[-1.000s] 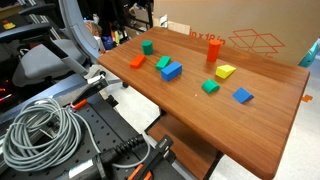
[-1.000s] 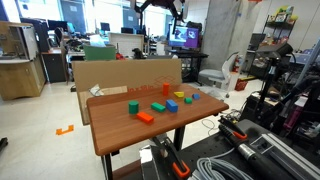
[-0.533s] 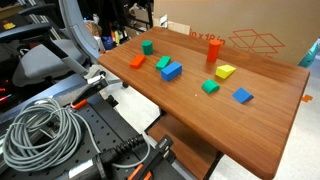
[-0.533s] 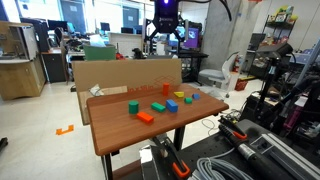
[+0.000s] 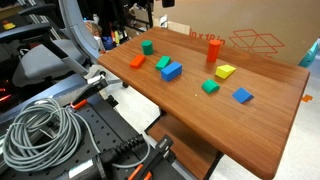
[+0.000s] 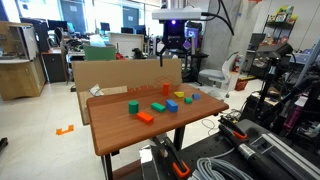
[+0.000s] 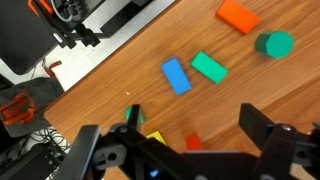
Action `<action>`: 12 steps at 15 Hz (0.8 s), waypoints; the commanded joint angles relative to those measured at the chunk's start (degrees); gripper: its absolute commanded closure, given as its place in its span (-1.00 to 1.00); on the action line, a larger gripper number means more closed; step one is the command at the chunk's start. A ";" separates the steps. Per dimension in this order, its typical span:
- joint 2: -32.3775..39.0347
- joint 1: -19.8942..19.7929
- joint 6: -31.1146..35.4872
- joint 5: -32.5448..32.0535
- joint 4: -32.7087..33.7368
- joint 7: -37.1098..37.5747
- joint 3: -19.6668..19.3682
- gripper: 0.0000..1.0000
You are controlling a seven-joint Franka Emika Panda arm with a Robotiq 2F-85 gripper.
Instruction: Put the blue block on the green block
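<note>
Next, I move my gripper next to the deep-blue block beside the flat teal-green block and close it on the deep-blue block's long sides (image 5: 171,71) (image 7: 176,76).
The deep-blue block (image 5: 171,70) lies near the middle of the wooden table (image 5: 200,115), next to a flat teal-green block (image 5: 163,62). The small darker-green cylinder (image 5: 147,46) stands upright toward the table's far corner. Both also show in an exterior view, the blue block (image 6: 172,105) and the green cylinder (image 6: 131,107). In the wrist view the blue block (image 7: 176,76) lies beside the teal block (image 7: 209,67) and the green cylinder (image 7: 275,44) is at the right. My gripper (image 6: 173,60) hangs open and empty high above the table's back; it also shows in the wrist view (image 7: 180,150).
On the table are also an orange block (image 5: 137,61), a red block (image 5: 213,48), a yellow block (image 5: 225,72), a brighter green block (image 5: 210,87) and a lighter-blue flat block (image 5: 242,96). A cardboard box (image 5: 250,42) stands behind the table. Coiled cable (image 5: 40,125) lies on a cart in front.
The arm has swung in from the top of the exterior view and the gripper has come down toward the table's back edge. The blocks have not moved.
</note>
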 commanded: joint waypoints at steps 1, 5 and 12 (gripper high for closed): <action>2.47 0.53 -0.20 -0.01 0.42 -3.12 -1.97 -1.00; 6.52 1.05 3.79 -5.64 0.47 -5.93 -4.09 -1.00; 13.65 2.96 6.28 -8.97 1.54 -10.30 -5.47 -1.00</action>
